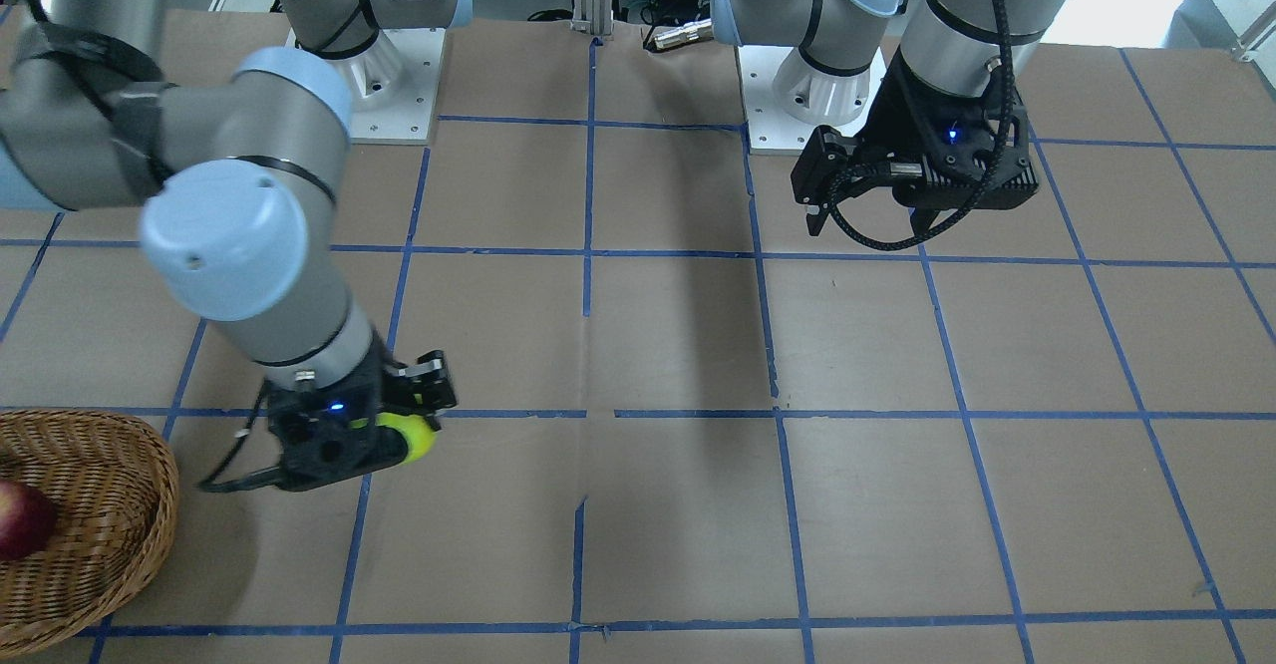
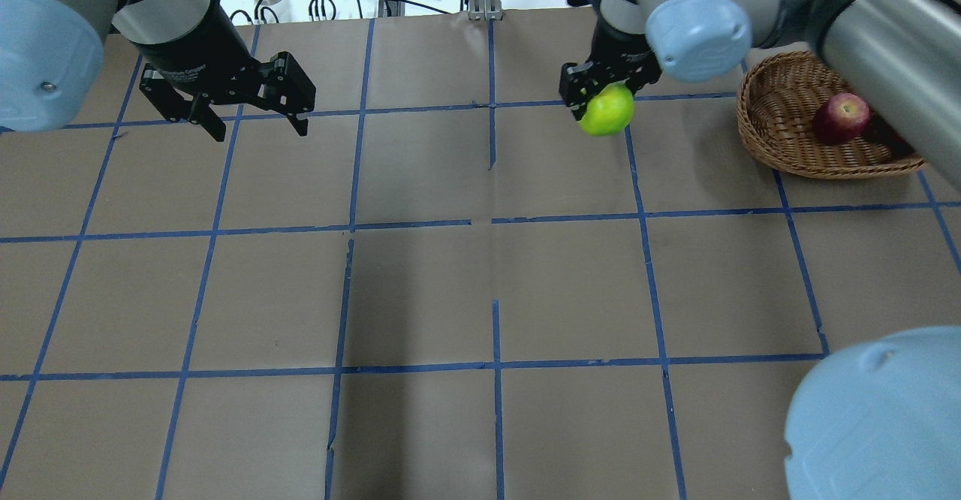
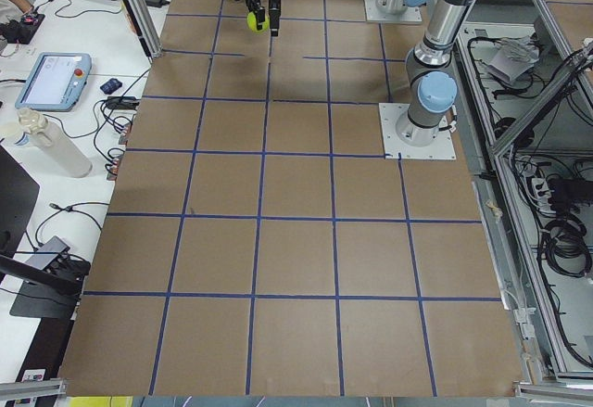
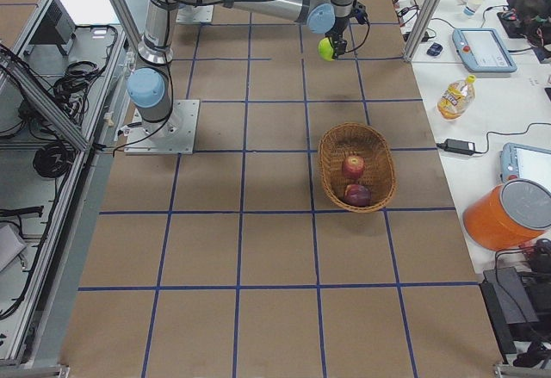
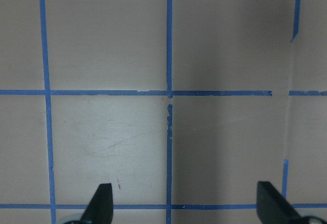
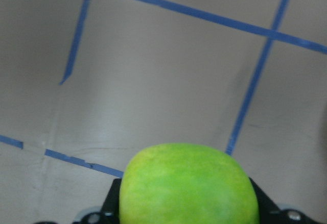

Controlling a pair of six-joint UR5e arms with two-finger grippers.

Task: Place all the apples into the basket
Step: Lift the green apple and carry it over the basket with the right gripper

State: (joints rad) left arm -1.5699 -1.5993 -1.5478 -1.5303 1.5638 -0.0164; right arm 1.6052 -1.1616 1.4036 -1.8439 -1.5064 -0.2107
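Observation:
I should use my right gripper to set the yellow-green apple down in the wicker basket (image 1: 74, 493) next to the dark maroon apple.
My right gripper (image 2: 601, 98) is shut on the bright yellow-green apple (image 2: 610, 113) and holds it above the table, left of the basket in the overhead view. The apple fills the bottom of the right wrist view (image 6: 188, 185) and also shows in the front view (image 1: 417, 438). The wicker basket (image 2: 781, 147) holds the brighter red apple (image 2: 842, 118) and the dark maroon apple (image 4: 357, 195), which the right arm mostly hides overhead. My left gripper (image 2: 260, 132) is open and empty, above bare table at the far left.
The table is brown paper with a blue tape grid (image 2: 492, 222). The arm bases (image 1: 797, 96) stand on the robot's side. The basket (image 1: 150, 504) lies near the table's right end. Tablets, a bottle and cables lie on side benches (image 4: 482, 68) off the table.

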